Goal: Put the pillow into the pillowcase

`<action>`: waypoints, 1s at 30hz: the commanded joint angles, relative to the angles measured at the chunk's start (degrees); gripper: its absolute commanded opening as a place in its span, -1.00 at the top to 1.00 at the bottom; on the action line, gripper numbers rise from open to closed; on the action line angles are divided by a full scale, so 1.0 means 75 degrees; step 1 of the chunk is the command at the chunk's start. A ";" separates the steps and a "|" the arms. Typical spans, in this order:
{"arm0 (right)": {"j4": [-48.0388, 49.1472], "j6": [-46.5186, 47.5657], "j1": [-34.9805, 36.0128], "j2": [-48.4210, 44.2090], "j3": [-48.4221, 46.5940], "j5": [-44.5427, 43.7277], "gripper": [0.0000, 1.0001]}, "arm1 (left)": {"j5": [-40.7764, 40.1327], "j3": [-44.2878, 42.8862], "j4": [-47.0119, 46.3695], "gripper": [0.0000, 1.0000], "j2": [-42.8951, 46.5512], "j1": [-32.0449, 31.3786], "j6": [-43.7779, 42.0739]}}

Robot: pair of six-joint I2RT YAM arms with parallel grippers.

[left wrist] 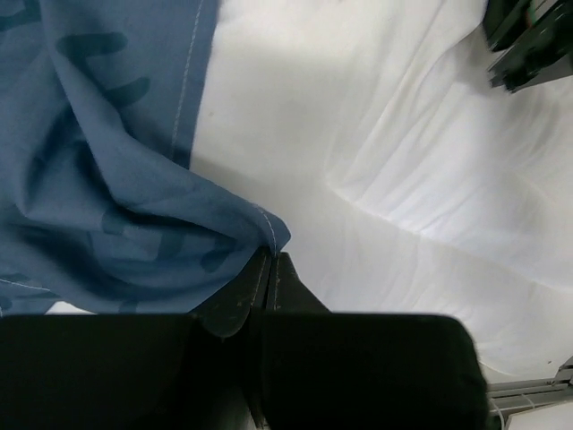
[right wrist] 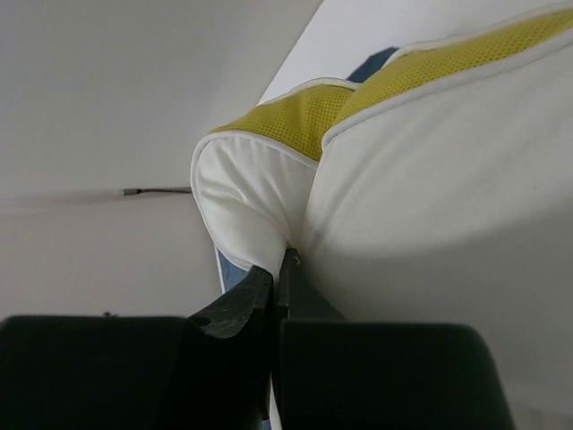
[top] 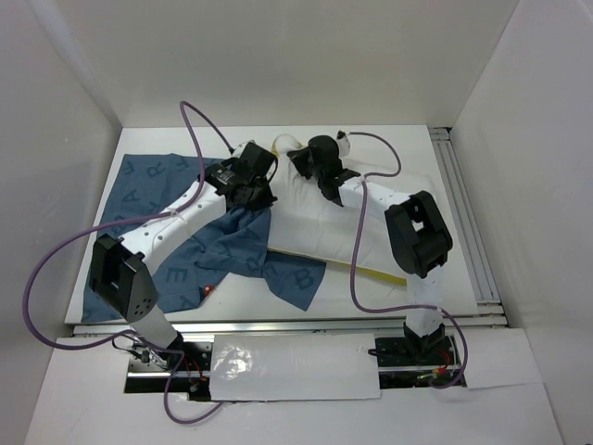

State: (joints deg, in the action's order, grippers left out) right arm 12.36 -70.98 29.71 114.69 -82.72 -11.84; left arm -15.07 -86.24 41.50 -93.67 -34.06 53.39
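The pillowcase hem must pass the pillow's far corner my right gripper pinches, so it should let go, regrip the pillow's left end (top: 281,192) just behind that corner and leave the corner free.
The white pillow (top: 371,232) with a yellow edge band lies across the middle and right of the table. The dusty-blue pillowcase (top: 148,195) is spread at the left, with a bunched part against the pillow's left end. My left gripper (top: 248,190) is shut on a hemmed edge of the pillowcase (left wrist: 107,206), held over the white pillow (left wrist: 403,179). My right gripper (top: 310,167) is shut on a pinch of the pillow's far left corner (right wrist: 260,197), just below the yellow band (right wrist: 295,116).
White enclosure walls stand at the left, back and right. A metal rail (top: 468,222) runs along the table's right side. Purple cables (top: 190,120) loop over the left and right arms. A crinkled plastic sheet (top: 292,366) lies between the arm bases.
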 commanded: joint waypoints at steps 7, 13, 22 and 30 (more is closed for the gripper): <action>0.0405 -0.1155 0.0456 0.0012 0.0881 0.0513 1.00 | -0.0078 0.0317 -0.0236 1.00 0.0126 0.0311 0.0194; -0.0054 -0.0066 0.0526 0.0610 0.0938 0.0828 0.84 | 0.0462 0.0413 -0.0061 -0.14 0.0290 0.0382 -0.0776; -0.0042 0.2127 0.0339 -0.0093 0.1338 0.1121 -0.06 | -0.0054 -0.1483 0.1006 -1.00 -0.0655 0.1201 -0.2053; -0.0031 0.3566 0.0047 0.0047 0.0905 0.1541 -0.43 | 0.0403 -0.5139 0.1499 -1.00 -0.3819 0.1800 -0.3144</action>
State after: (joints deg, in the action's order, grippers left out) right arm 16.49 -52.36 31.46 114.80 -73.97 -1.48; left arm -13.58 -120.07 48.97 -115.37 -20.08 34.79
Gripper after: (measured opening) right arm 0.701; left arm 1.001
